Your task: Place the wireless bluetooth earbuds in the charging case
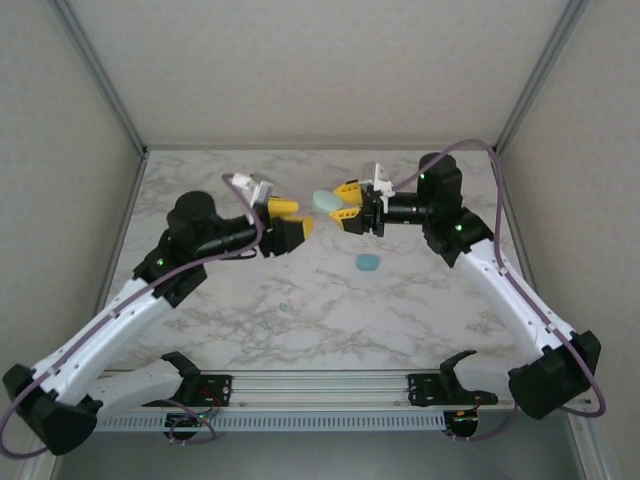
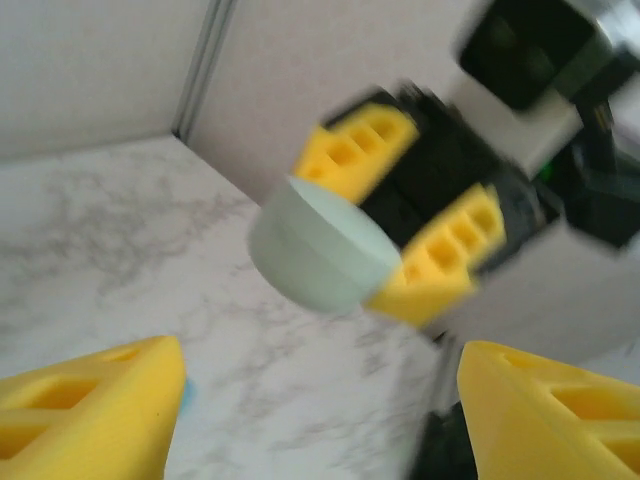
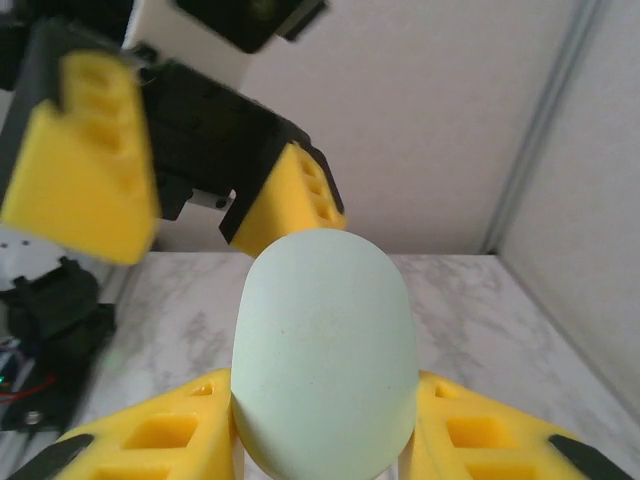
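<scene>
The charging case sits at an angle to my left gripper's fingers. Next, I turn them square to it and take the case's rounded end (image 1: 321,200) before I open the lid.
My right gripper (image 1: 347,204) is shut on a pale green, pebble-shaped charging case (image 1: 326,201), held above the back middle of the table. In the right wrist view the case (image 3: 325,350) sits between the yellow fingers (image 3: 150,440), its rounded end sticking out. My left gripper (image 1: 289,220) faces it from the left, open and holding nothing, a short gap away. From the left wrist, the case (image 2: 320,255) hangs ahead of my spread left fingers (image 2: 90,410). Two tiny earbuds (image 1: 284,307) (image 1: 266,324) lie on the marble nearer the front.
A small blue-teal case (image 1: 368,262) lies on the marble table (image 1: 200,320), just in front of the right gripper. Walls and frame posts (image 1: 110,90) close in the table at the back and sides. A rail (image 1: 320,385) runs along the near edge.
</scene>
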Available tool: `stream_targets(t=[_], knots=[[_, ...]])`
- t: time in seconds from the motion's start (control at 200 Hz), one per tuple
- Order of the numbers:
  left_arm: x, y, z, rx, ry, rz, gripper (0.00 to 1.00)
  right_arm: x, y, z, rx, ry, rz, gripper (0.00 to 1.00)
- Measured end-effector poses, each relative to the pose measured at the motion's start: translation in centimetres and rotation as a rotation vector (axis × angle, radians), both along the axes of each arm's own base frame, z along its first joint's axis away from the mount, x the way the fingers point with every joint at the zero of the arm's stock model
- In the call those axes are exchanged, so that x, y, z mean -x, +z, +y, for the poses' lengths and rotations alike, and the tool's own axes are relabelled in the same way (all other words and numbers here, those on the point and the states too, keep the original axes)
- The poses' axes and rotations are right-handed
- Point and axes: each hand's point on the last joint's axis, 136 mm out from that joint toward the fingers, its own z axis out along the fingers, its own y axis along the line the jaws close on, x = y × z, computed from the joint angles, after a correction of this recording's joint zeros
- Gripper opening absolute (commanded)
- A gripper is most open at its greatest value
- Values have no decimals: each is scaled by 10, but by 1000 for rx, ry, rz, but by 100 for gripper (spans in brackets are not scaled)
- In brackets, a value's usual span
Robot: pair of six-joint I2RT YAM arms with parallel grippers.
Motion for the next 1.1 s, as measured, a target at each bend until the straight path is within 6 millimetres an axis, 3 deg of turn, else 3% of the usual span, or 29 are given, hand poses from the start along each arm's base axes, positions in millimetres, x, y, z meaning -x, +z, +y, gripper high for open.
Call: stream_targets(t=[0.115,0.24,0.681,1.101], knots=[[9,-4,5,-84,-37,-187,69,7,1,5,17,91,57,33],[5,-15,-2,-149,-70,-268,68,17,-2,4,26,151,93,33],[0,-25,-24,-141,-179,-275,62,26,-7,8,42,176,111,34],[7,-18,-27,-107,-229,-265,54,21,-7,9,43,153,90,35]])
